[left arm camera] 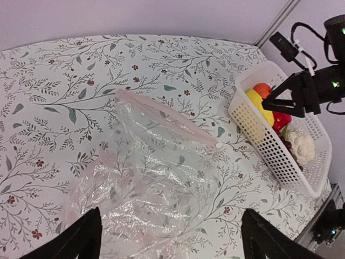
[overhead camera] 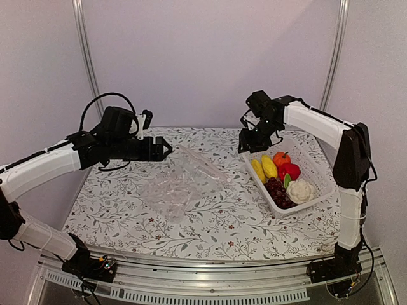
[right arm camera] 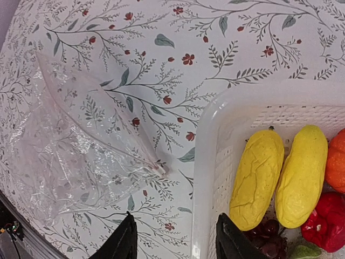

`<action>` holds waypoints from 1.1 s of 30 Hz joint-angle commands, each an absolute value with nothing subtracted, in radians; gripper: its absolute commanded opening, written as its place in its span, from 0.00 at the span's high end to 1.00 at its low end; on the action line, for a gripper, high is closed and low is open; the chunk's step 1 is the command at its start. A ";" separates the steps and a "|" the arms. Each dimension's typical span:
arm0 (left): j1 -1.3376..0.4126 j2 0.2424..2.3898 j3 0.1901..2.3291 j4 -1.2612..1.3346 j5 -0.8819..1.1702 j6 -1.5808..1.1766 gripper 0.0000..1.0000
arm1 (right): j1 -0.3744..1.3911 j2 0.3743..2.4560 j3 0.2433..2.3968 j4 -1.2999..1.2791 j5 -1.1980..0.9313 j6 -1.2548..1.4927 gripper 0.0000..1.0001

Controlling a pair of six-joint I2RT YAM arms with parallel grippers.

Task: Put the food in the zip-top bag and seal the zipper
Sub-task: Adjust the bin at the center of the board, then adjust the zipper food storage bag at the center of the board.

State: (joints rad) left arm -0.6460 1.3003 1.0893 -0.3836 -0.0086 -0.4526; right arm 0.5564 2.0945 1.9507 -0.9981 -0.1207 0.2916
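Next, my right gripper grips the middle of the zip-top bag's upper zipper edge (overhead camera: 201,169) (right arm camera: 96,138), because lifting that layer opens the bag for the food.
The clear zip-top bag (overhead camera: 181,184) lies flat and crinkled on the table's middle; it also shows in the left wrist view (left arm camera: 156,178) and the right wrist view (right arm camera: 70,145). Its zipper (left arm camera: 167,116) is the pale strip along the edge facing the basket. The food lies in the white basket (overhead camera: 321,190): two yellow pieces (right arm camera: 256,178), an orange pumpkin (overhead camera: 281,157), a red pepper (overhead camera: 289,171), purple grapes (overhead camera: 276,190) and a white cauliflower (overhead camera: 300,190). My left gripper (overhead camera: 166,149) hovers open and empty above the bag's far left. My right gripper (right arm camera: 175,240) hovers open and empty over the basket's left rim.
The table has a floral cloth (overhead camera: 210,229). The basket stands at the right side, near the table's right edge. Grey walls with metal posts (overhead camera: 86,57) close in behind and at both sides.
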 commanded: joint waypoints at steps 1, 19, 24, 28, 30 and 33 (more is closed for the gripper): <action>-0.658 1.287 1.038 -0.467 -0.038 -0.550 0.11 | 0.564 1.998 1.935 -0.884 -0.165 0.248 0.52; -0.657 1.230 0.960 -0.573 0.008 -0.621 0.18 | 0.667 2.354 2.137 -0.681 -0.383 0.165 0.66; -0.654 1.240 0.946 -0.611 0.003 -0.646 0.16 | 0.702 2.391 2.136 -0.651 -0.421 0.153 0.56; -0.651 1.276 0.915 -0.631 0.026 -0.667 0.17 | 0.709 2.421 2.145 -0.636 -0.404 0.152 0.53; -0.648 1.294 0.902 -0.637 0.026 -0.676 0.18 | 0.708 2.440 2.155 -0.634 -0.396 0.150 0.53; -0.639 1.327 0.889 -0.640 0.032 -0.683 0.20 | 0.708 2.459 2.164 -0.628 -0.402 0.146 0.54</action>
